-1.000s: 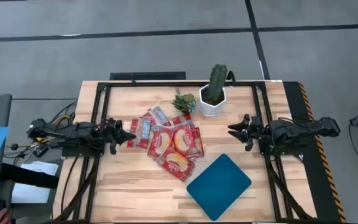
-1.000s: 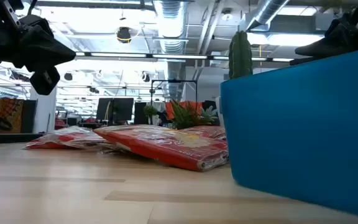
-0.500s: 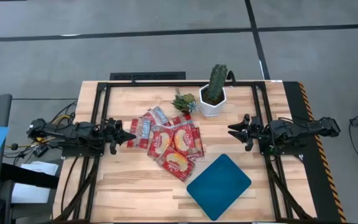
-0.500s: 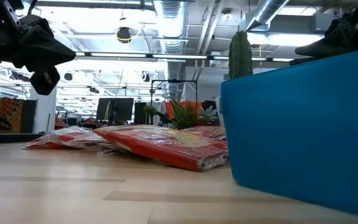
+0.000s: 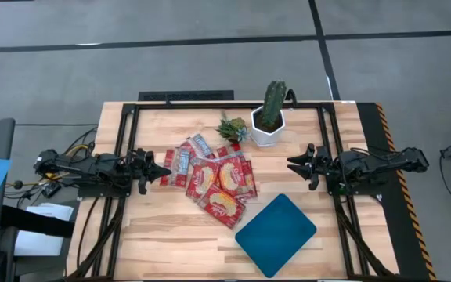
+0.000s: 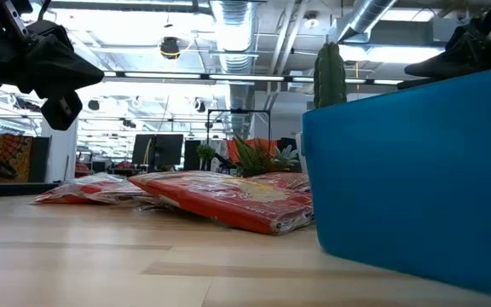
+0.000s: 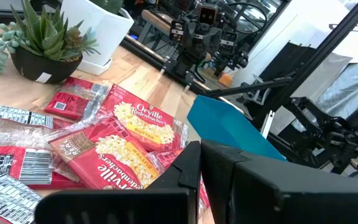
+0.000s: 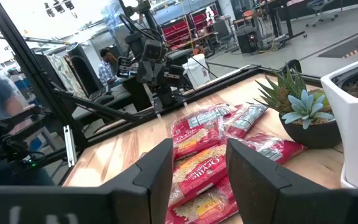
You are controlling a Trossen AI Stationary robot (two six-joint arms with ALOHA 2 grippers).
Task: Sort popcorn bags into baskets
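Observation:
I will close my right gripper on the long edge point(image 5: 244, 180) point(image 8: 205, 184), facing that gripper, of the large red popcorn bag on top in the middle of the pile.
Several red popcorn bags point(image 5: 218, 182) lie flat in an overlapping pile at the table's middle. The larger ones show yellow pictures, and narrow silver-grey ones point(image 5: 185, 159) lie at the pile's left and far side. The pile also shows in the low view point(image 6: 228, 196) and in both wrist views point(image 7: 123, 143) point(image 8: 210, 149). The teal tray point(image 5: 276, 225) rests flat near the table's near edge, right of the pile. My left gripper point(image 5: 165, 172) hovers shut just left of the pile. My right gripper point(image 5: 291, 166) hovers open, right of the pile and beyond the tray.
A white hexagonal pot with a cactus point(image 5: 268, 125) stands near the far edge, with a small spiky plant point(image 5: 232, 128) to its left, both just beyond the pile. Bare wood lies between the pile and the near edge. People show in the room behind point(image 8: 107, 59).

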